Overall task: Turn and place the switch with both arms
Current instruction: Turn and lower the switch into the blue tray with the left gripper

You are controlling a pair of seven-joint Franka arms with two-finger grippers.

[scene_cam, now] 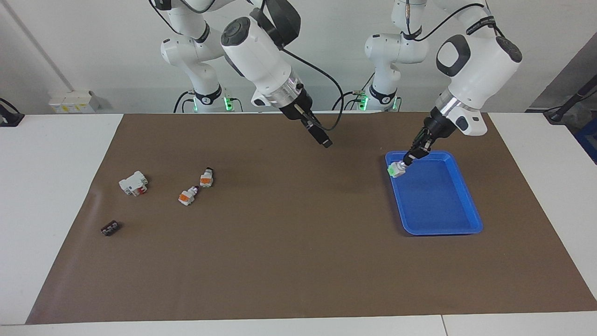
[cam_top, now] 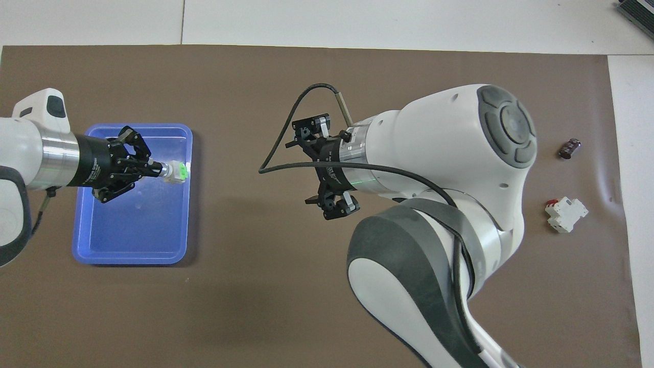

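Observation:
The white switch, held high over the tray's rim now, will be released by my left gripper in the blue tray (cam_top: 131, 229), near the tray's rim that is farthest from the white tabletop.
My left gripper (scene_cam: 407, 162) is shut on the knob end of a white switch (scene_cam: 397, 170) whose green patch shows. It holds the switch high over the rim of the blue tray (scene_cam: 436, 229), at the side toward the middle of the table. In the overhead view the left gripper (cam_top: 158, 169) and the switch (cam_top: 177, 171) show against the inside of the tray (cam_top: 127, 255). My right gripper (scene_cam: 325, 140) hangs open and empty over the bare mat at mid-table; its spread fingers show in the overhead view (cam_top: 310, 166).
Two more white switches with orange patches (scene_cam: 206, 178) (scene_cam: 187, 196) lie toward the right arm's end. Past them are a larger white block with red parts (scene_cam: 134, 183) (cam_top: 565, 214) and a small black piece (scene_cam: 110, 228) (cam_top: 570, 148).

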